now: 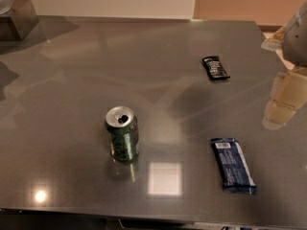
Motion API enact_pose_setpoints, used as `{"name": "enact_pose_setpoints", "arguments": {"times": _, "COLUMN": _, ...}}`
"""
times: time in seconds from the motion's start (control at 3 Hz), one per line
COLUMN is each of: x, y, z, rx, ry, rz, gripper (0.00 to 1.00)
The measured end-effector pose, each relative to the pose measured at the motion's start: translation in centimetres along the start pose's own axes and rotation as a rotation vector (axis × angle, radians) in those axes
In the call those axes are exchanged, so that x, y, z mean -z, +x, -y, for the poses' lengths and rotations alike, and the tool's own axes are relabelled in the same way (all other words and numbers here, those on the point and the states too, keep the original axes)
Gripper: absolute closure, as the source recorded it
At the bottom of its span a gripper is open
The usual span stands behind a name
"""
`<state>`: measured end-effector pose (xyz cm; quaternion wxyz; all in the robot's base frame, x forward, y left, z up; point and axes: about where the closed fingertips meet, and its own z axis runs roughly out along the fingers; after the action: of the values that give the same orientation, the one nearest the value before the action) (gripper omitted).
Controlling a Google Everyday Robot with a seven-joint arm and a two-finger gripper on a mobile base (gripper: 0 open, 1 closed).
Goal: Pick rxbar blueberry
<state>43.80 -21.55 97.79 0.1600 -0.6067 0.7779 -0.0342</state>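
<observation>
Next, my gripper will go down to the far half of the rxbar blueberry [230, 155] and close there across its width.
The rxbar blueberry [233, 165], a flat dark blue wrapped bar with a pale panel, lies on the grey table [72, 90] at the front right. My gripper [283, 99] hangs at the right edge of the view. It is above the table, up and to the right of the bar and apart from it. It holds nothing that I can see.
A smaller black wrapped bar [216, 68] lies further back on the right. An open green can [122, 134] stands upright left of centre. A dark block [19, 18] sits at the back left corner. The table's front edge runs along the bottom.
</observation>
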Motion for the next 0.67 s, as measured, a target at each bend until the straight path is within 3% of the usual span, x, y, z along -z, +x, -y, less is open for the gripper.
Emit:
{"name": "enact_pose_setpoints", "arguments": {"times": 0.33, "x": -0.3, "y": -0.1, "z": -0.7, "rx": 0.079, "ry": -0.028, "rz": 0.011, "gripper": 0.00}}
{"name": "enact_pose_setpoints", "arguments": {"times": 0.67, "x": -1.8, "y": -0.5, "z": -3.0, "rx": 0.259, "ry": -0.118, "rz": 0.046, "gripper": 0.00}}
